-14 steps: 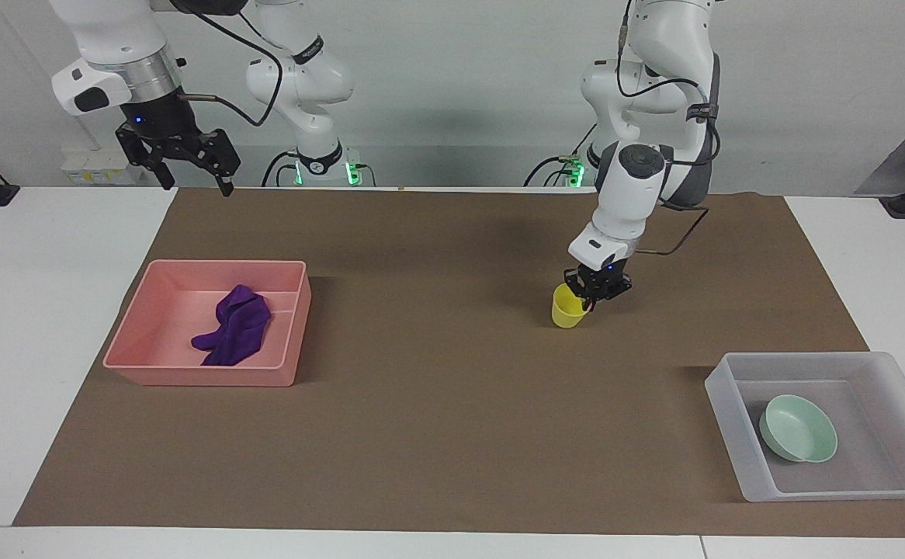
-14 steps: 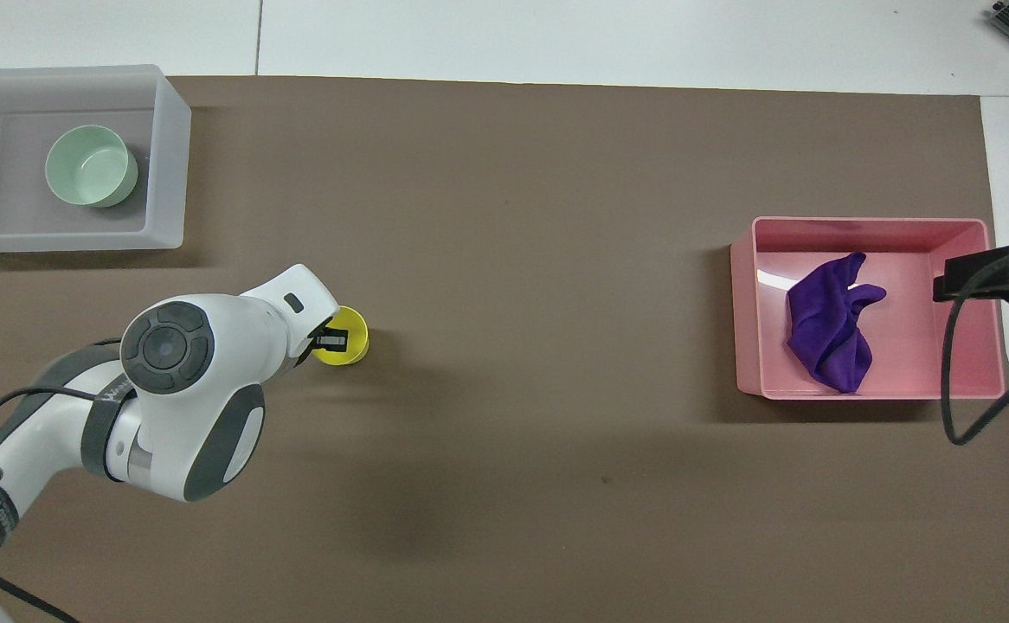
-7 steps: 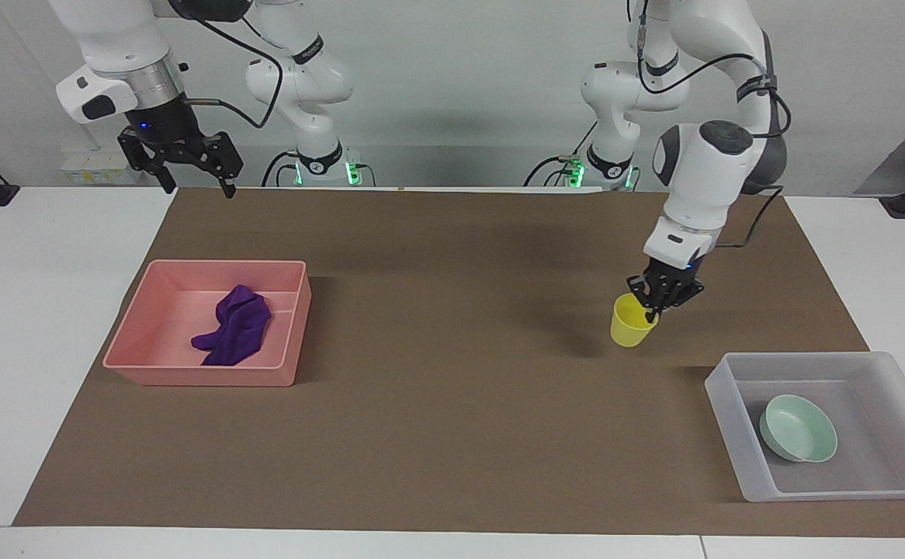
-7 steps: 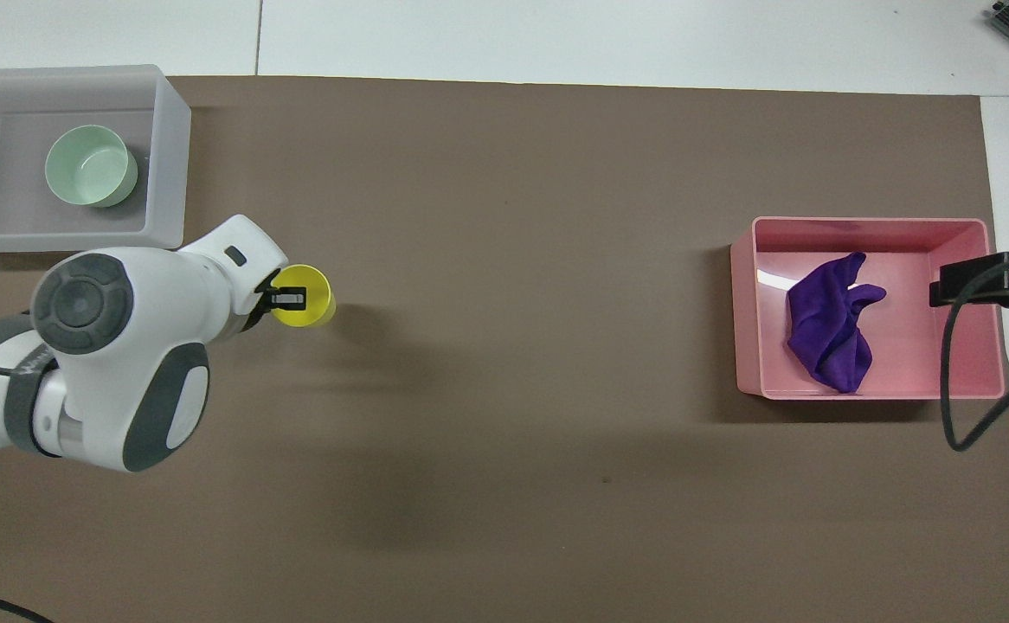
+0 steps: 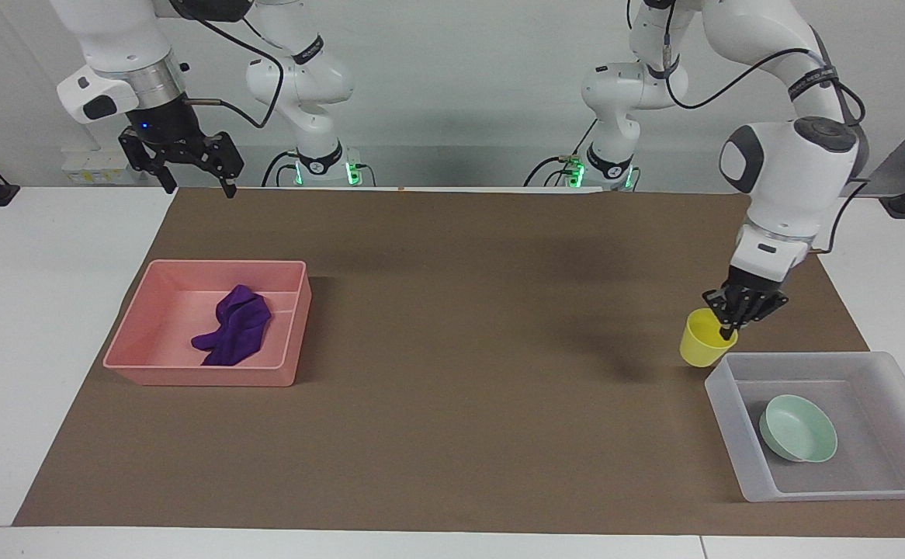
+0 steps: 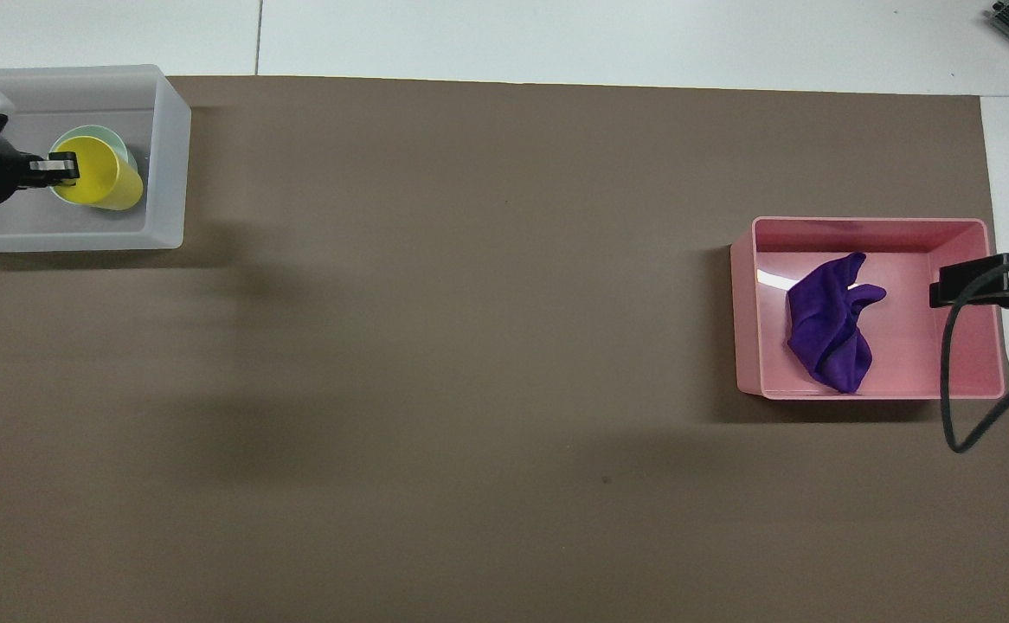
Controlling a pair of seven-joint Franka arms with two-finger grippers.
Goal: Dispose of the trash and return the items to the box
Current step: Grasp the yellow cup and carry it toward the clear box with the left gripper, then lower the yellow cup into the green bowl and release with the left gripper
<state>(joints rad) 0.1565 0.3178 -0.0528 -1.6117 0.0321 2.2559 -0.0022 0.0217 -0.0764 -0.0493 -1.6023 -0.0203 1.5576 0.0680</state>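
Next, I let go of the yellow cup with my left gripper inside the mint-green bowl [image 6: 87, 170] in the clear box.
My left gripper [image 5: 729, 329] is shut on the rim of the yellow cup [image 5: 702, 341] and holds it in the air over the clear box [image 5: 809, 358]. In the overhead view the left gripper [image 6: 59, 169] and the cup [image 6: 108, 175] cover most of the mint-green bowl [image 6: 93, 131], which sits in the box [image 6: 167, 173]. The bowl [image 5: 798, 428] rests upright on the box's floor. The purple cloth [image 5: 234, 335] lies crumpled in the pink bin [image 5: 204, 377]. My right gripper [image 5: 192, 175] waits open and empty, raised over the mat's edge by the right arm's base.
A brown mat [image 5: 452, 326] covers the table's middle. The pink bin [image 6: 902, 355] holding the cloth [image 6: 829, 333] stands toward the right arm's end, with the right gripper [image 6: 985, 281] and its cable showing over it from above. The clear box stands toward the left arm's end.
My left gripper has lifted the yellow cup off the mat and carried it toward the left arm's end, to over the clear box. The right arm has barely moved.
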